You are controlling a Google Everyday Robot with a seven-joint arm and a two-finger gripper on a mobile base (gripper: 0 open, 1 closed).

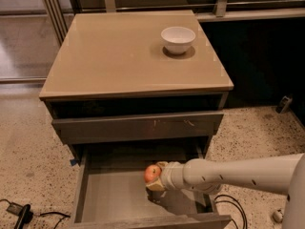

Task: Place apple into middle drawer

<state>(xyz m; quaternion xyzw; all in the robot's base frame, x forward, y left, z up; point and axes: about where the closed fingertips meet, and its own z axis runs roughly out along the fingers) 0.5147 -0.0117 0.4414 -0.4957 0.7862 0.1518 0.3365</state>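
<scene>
The robot's gripper should release the apple on the grey bottom of the open drawer [154, 177], close to the middle of it. The apple now hangs just above that floor.
The apple [152, 173] is small, round and red-orange. It sits in my gripper [156, 177], which is shut on it at the end of the white arm reaching in from the right. The apple hangs just above the floor of the open middle drawer [109, 197], a wide shallow grey drawer pulled out at the bottom of the cabinet. The gripper is over the drawer's middle-right part, casting a shadow on its floor.
A white bowl [178, 38] stands on the tan cabinet top [119, 56]. A closed grey drawer front [138, 126] with pale scratch marks is above the open drawer. Black cables [19, 213] lie on the speckled floor at left and right.
</scene>
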